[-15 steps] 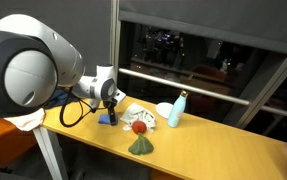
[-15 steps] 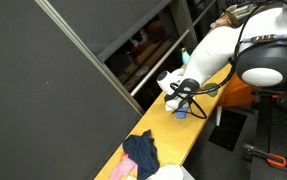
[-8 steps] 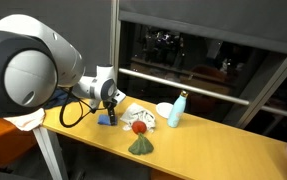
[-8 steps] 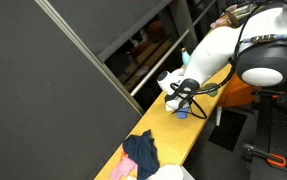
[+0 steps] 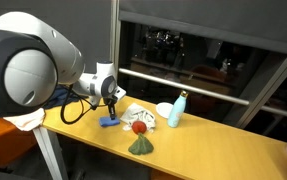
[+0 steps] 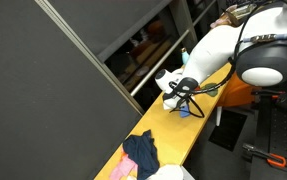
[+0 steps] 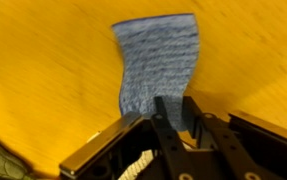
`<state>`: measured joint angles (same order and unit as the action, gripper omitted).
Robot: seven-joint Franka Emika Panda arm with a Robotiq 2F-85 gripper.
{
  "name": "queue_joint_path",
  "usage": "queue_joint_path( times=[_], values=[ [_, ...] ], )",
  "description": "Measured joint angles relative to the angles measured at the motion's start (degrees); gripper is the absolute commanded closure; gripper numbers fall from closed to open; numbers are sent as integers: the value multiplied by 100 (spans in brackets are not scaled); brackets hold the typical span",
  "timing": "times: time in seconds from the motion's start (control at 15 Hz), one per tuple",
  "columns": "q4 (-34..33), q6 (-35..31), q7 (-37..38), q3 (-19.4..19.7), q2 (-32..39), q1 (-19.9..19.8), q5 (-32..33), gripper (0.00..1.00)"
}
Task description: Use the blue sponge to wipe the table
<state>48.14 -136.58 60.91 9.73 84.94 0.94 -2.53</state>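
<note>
My gripper is pinching just the near end of the blue sponge, so next I open, move farther over the sponge and grip its middle (image 7: 159,58) before I wipe.
The blue sponge (image 7: 158,65) lies on the yellow table (image 7: 53,90), and its near end is squeezed narrow between my fingers. My gripper (image 7: 176,106) is shut on that end. In both exterior views the gripper (image 5: 111,106) (image 6: 176,100) points down at the table, with the sponge (image 5: 106,122) (image 6: 183,112) showing as a small blue patch under it. The arm's large white body fills the foreground and hides part of the table.
Beside the sponge are a red and white object (image 5: 138,123) on a white cloth, a green cloth lump (image 5: 141,146), a white plate (image 5: 163,109) and a pale blue bottle (image 5: 176,110). A dark blue cloth (image 6: 141,152) lies farther along. Black cables hang off the wrist.
The jaws have closed from wide open onto the sponge's end. The wrist has risen slightly, and the sponge now looks tilted rather than flat.
</note>
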Motion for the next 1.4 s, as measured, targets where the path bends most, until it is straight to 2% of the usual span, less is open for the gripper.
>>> queue_joint_path(
  times=[0.53, 0.6, 0.67, 1.27, 1.33, 1.4],
  values=[
    [41, -17, -2, 0, 15, -1, 0, 100],
    [40, -17, -3, 0, 13, -1, 0, 84],
    [38, -17, -4, 0, 11, -3, 0, 73],
    [-95, 7, -152, 2, 2, -4, 1, 9],
    [-109, 17, -199, -20, 2, -4, 1, 2],
    [-118, 32, -242, -47, 2, -3, 1, 0]
  ],
)
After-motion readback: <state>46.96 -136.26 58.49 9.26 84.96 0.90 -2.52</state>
